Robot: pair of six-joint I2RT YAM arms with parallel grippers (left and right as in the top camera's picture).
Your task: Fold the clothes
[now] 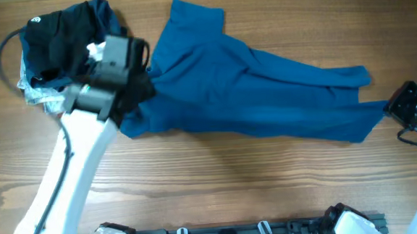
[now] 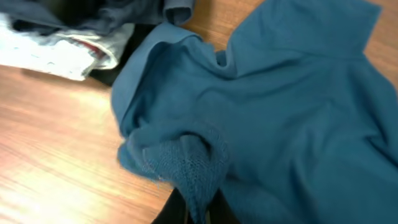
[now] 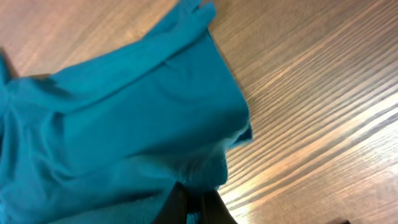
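Note:
Next, my right gripper lets go of the garment's corner at the garment's outer edge [image 1: 364, 103] [image 3: 230, 71], just in front of the tip of the back piece.
The teal-blue garment [image 1: 250, 92] lies spread and rumpled across the middle of the wooden table. My left gripper [image 1: 143, 92] is at its left end, shut on a fold of the knit edge; in the left wrist view the cloth [image 2: 267, 106] is pinched between the dark fingers [image 2: 198, 210]. My right gripper [image 1: 393, 109] is at the garment's right corner, shut on the fabric; the right wrist view shows the cloth [image 3: 124, 118] drawn into the fingers [image 3: 194, 208].
A pile with a black garment [image 1: 59, 39] and light cloth [image 1: 37, 95] lies at the back left, just behind my left arm. The pile also shows in the left wrist view [image 2: 62, 43]. The bare wood [image 1: 219, 167] runs toward the front edge.

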